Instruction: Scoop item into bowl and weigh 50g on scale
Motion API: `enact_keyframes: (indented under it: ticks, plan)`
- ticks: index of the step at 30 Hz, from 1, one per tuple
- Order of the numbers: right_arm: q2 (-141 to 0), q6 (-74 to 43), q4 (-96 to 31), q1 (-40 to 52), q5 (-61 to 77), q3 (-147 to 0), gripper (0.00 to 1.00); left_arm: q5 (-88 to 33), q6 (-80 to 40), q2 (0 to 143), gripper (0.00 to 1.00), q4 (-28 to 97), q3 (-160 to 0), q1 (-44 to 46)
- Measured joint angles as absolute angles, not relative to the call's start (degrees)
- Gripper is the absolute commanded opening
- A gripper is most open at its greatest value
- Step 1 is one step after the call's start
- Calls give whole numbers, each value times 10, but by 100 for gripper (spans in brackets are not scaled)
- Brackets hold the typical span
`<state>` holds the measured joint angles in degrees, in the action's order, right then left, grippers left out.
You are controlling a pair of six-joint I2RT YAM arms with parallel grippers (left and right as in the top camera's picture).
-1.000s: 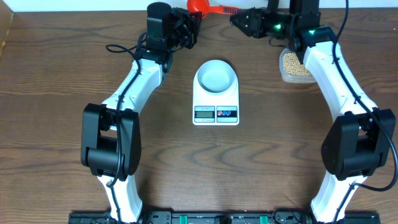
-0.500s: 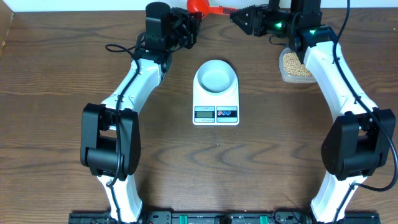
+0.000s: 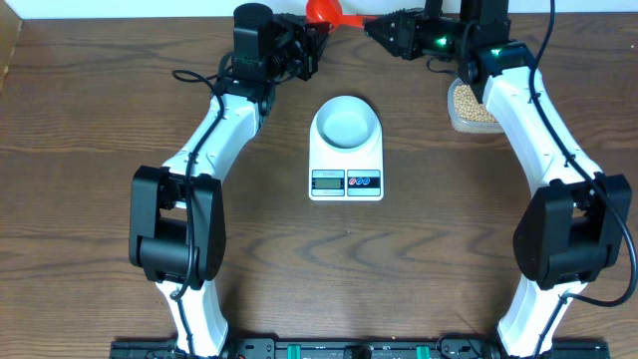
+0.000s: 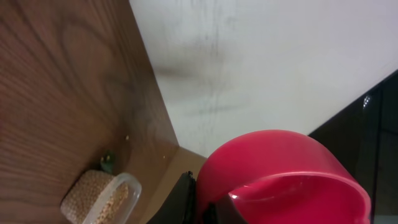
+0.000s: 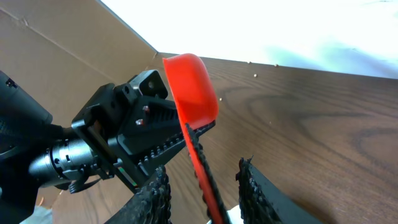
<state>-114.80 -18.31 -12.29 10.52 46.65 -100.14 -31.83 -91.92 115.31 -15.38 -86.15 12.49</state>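
The scoop's handle is loose between my right gripper's open fingers, so I should close them before my left gripper opens and takes a new hold of the scoop's cup (image 5: pixel 191 90).
A red scoop (image 3: pixel 329 13) hangs above the table's far edge between both arms. My left gripper (image 3: pixel 311 42) is shut on it at the cup end; the cup (image 4: pixel 280 177) fills the lower right of the left wrist view. The scoop's handle (image 5: pixel 200 163) runs between the fingers of my right gripper (image 5: pixel 205 194), with a gap on each side, so the jaws stand open around it. The cup looks empty. The bowl (image 3: pixel 346 122), pale and empty, sits on the white scale (image 3: pixel 346 181) mid-table. The item, tan beans (image 3: pixel 474 105), lies in a clear tub (image 4: pixel 127 186) at the far right.
A white wall (image 4: pixel 249 62) rises right behind the table's far edge. Cardboard (image 5: pixel 68 56) stands at the far left. The right arm (image 3: pixel 538 130) passes over the tub's right side. Bare wood (image 3: pixel 349 269) lies in front of the scale.
My right gripper has shifted a little left and farther back, bringing its fingers around the scoop's handle. The scoop has shifted slightly right. The left arm has hardly moved.
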Motion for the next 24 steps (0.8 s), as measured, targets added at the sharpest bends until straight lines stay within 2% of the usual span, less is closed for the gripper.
enact_keyframes:
  ticks: [5,8,10,19,22,23,24]
  plan:
    - [-1148,-182,-122,105,467,-1001,21,-338,-919,1153,7,-154,-861,125]
    - [-1148,-182,-121,105,467,-1001,7,-349,-919,1153,7,-154,-861,125]
    - [-1148,-181,-121,105,467,-1001,1,-353,-919,1153,7,-154,-861,125]
    - [-1148,-184,-111,105,471,-1001,1,-357,-926,1153,8,-153,-861,125]
    - [-1148,-202,-110,102,471,-1001,1,-357,-929,1153,17,-153,-861,125]
    - [-1148,-216,-111,99,471,-1001,1,-359,-929,1153,27,-154,-861,125]
    - [-1148,-224,-111,97,471,-1001,1,-359,-928,1153,31,-153,-861,125]
